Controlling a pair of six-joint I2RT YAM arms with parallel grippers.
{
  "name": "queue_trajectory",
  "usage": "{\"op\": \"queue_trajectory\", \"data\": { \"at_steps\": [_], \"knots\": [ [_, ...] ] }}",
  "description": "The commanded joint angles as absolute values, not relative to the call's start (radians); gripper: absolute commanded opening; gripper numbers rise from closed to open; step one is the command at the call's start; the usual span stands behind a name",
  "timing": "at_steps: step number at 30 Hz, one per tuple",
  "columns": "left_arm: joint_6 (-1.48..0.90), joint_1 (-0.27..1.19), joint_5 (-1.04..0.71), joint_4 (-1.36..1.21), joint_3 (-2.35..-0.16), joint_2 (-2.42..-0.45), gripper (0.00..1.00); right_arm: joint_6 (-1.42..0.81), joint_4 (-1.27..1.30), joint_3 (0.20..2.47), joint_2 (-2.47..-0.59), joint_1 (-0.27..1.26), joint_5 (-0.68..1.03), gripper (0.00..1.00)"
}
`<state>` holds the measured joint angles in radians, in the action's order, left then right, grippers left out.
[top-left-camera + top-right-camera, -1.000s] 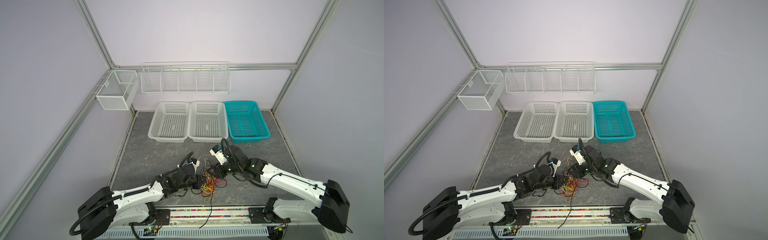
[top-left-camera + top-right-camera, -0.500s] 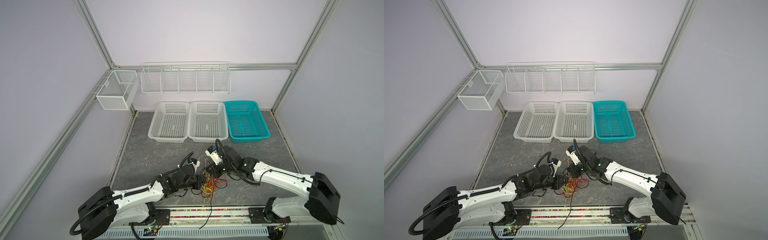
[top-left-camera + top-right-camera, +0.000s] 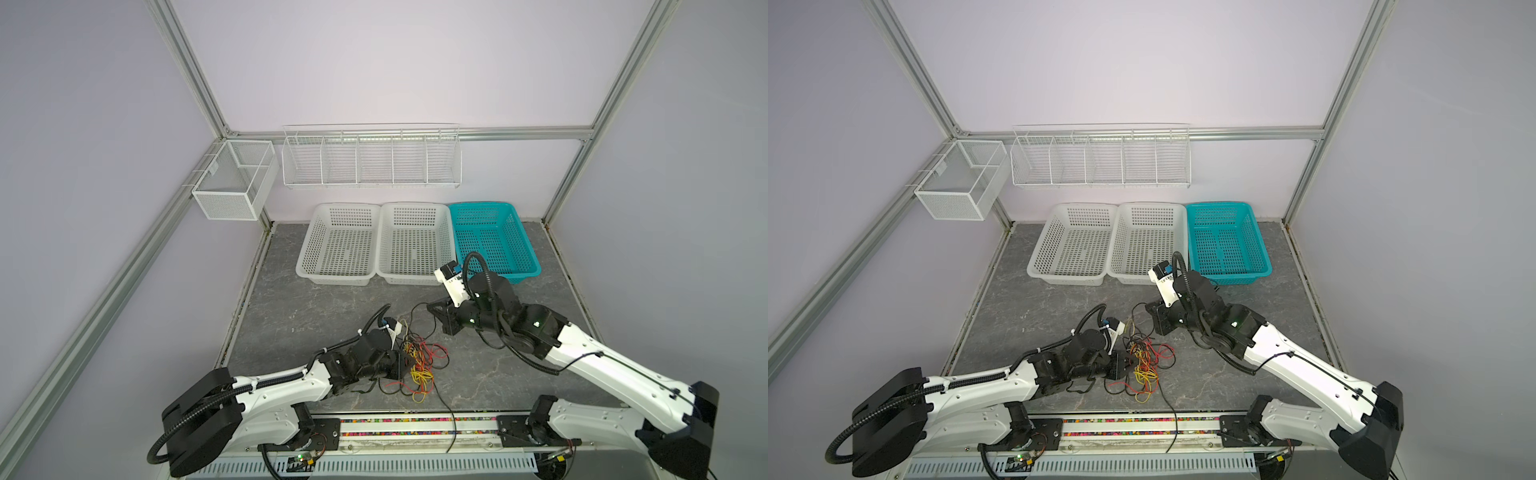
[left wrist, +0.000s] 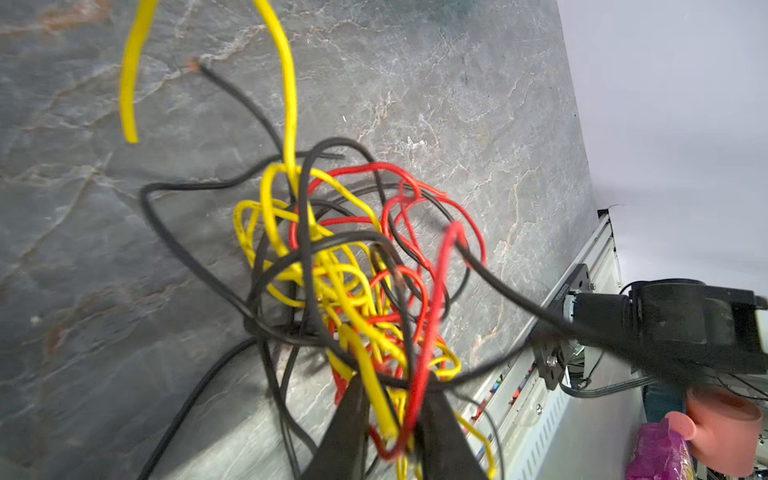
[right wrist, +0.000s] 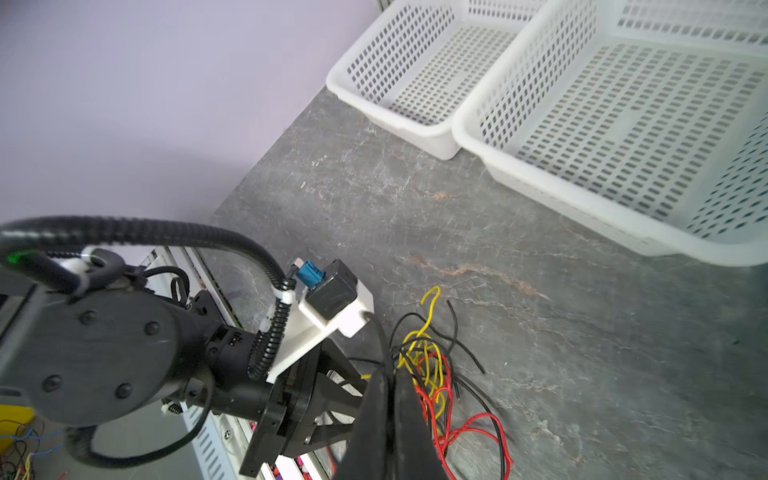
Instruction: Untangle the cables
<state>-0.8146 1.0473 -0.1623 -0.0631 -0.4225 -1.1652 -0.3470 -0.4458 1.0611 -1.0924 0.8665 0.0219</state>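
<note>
Next, I will let the black cable drop from my right gripper onto the tangle, over the red and yellow cables.
The cables (image 3: 419, 361) are a knot of thin red, yellow and black wires on the grey table near its front edge, also seen as cables (image 3: 1144, 361). My left gripper (image 3: 404, 365) is at the knot's left side. In its wrist view the left gripper (image 4: 395, 380) is open a little, with red and yellow strands of the cables (image 4: 345, 270) lying loose between its fingers. My right gripper (image 3: 431, 306) is behind the knot, toward the baskets. The right gripper (image 5: 386, 370) is shut on a black cable (image 3: 413, 313) that runs back to the knot.
Two white baskets (image 3: 332, 279) (image 3: 409, 280) and a teal basket (image 3: 519, 274) stand in a row at the back. A wire rack (image 3: 370, 158) and a mesh box (image 3: 232, 178) hang on the walls. One black strand (image 3: 451, 411) trails over the front rail (image 3: 415, 428).
The right gripper reached into the knot, shut, and drew back toward the baskets with a black cable. The left gripper's jaws have parted slightly; its arm stayed put.
</note>
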Motion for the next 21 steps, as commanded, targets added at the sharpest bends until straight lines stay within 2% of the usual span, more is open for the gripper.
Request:
{"op": "queue_trajectory", "data": {
  "at_steps": [1,7,12,21],
  "knots": [
    [-0.807,1.045,-0.163,-0.087,-0.428,-1.17,0.26,-0.304,-0.523,1.14,-1.021,0.849,-0.044,0.06],
    [-0.804,1.045,-0.161,-0.1,-0.42,-1.187,0.31,-0.273,-0.604,1.257,-0.97,0.838,-0.049,0.06],
    [-0.804,1.045,-0.166,-0.118,-0.417,-1.216,0.4,-0.257,-0.662,1.358,-0.948,0.838,-0.073,0.06],
    [-0.801,1.045,-0.16,-0.138,-0.414,-1.252,0.44,-0.224,-0.746,1.484,-0.922,0.838,-0.09,0.06]
  ]
}}
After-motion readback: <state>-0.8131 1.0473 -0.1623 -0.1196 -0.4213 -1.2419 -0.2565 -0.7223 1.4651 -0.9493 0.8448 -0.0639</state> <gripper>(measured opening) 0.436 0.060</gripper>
